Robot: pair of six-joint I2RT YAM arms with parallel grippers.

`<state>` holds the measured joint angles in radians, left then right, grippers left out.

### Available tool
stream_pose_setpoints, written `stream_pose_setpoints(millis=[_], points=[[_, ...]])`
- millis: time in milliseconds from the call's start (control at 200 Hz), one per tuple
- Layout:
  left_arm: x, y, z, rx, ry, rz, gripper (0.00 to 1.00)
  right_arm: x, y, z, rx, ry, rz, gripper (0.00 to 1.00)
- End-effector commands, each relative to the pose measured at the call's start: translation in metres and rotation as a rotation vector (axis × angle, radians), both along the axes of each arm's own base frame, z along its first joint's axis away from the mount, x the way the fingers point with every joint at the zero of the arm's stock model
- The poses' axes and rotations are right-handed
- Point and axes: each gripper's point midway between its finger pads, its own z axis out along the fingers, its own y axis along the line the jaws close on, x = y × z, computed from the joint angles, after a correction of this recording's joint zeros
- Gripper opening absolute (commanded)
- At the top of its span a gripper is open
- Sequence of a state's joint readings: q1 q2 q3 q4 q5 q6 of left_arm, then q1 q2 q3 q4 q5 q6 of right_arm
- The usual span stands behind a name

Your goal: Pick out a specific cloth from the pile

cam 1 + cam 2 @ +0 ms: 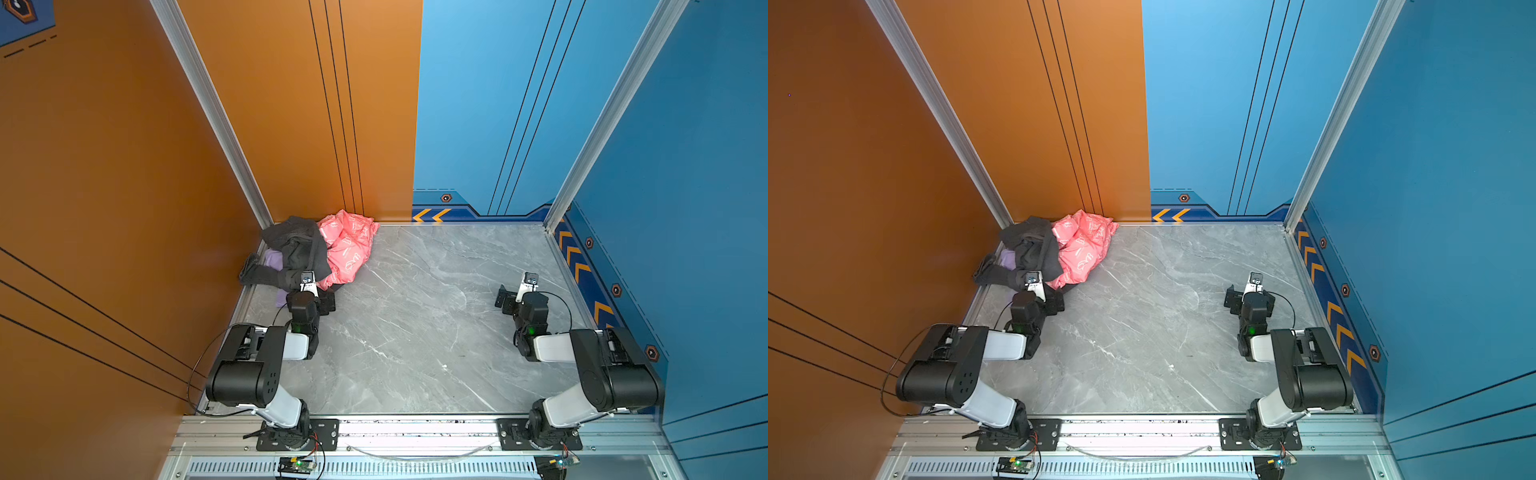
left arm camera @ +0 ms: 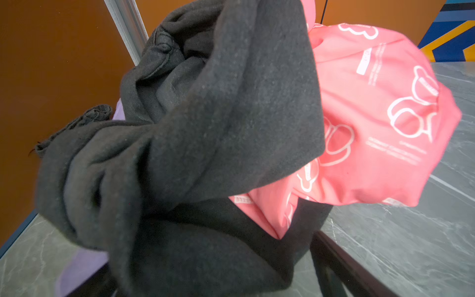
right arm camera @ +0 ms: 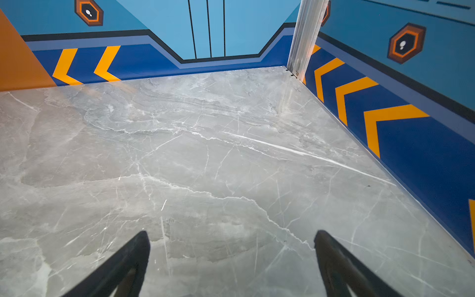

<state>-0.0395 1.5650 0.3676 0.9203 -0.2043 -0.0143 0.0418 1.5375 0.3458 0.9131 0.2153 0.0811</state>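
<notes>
The lavender cloth's near edge (image 1: 281, 297) (image 2: 81, 268) sticks out under the dark garment, and my left gripper needs to go there next and close on it.
The pile (image 1: 309, 251) lies in the back left corner. A dark grey-black garment (image 1: 297, 253) lies on top, with a pink printed garment (image 1: 349, 245) beside it. Only small patches of the lavender cloth (image 1: 274, 258) show under the dark one, and in the left wrist view a lavender edge (image 2: 82, 267) lies on the table. My left gripper (image 2: 213, 270) is open at the pile's near edge. Dark fabric lies between its fingers (image 2: 334, 257). My right gripper (image 3: 231, 244) is open over bare table at the right, holding nothing.
The grey marble table (image 1: 415, 324) is walled by an orange panel (image 1: 124, 187) on the left and blue panels (image 1: 685, 187) at the back and right. An aluminium post (image 1: 216, 120) rises right behind the pile. The arm bases (image 1: 297, 434) sit on the front rail.
</notes>
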Motion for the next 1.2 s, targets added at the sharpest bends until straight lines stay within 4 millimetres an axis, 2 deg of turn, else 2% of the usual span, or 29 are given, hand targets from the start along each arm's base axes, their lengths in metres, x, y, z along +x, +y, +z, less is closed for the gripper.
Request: stream_pose_setpoints(millis=[0,1196], points=[[0.0043,-0.0040,0.0056,0.009,-0.015,-0.030,0.98,0.0048,-0.0012,0.0072,-0.015,-0.025,-0.016,1.00],[0.0046,-0.0020,0.0059,-0.001,-0.016,-0.029,0.98,0.0047,-0.0008,0.0069,-0.015,-0.024,-0.015,1.00]])
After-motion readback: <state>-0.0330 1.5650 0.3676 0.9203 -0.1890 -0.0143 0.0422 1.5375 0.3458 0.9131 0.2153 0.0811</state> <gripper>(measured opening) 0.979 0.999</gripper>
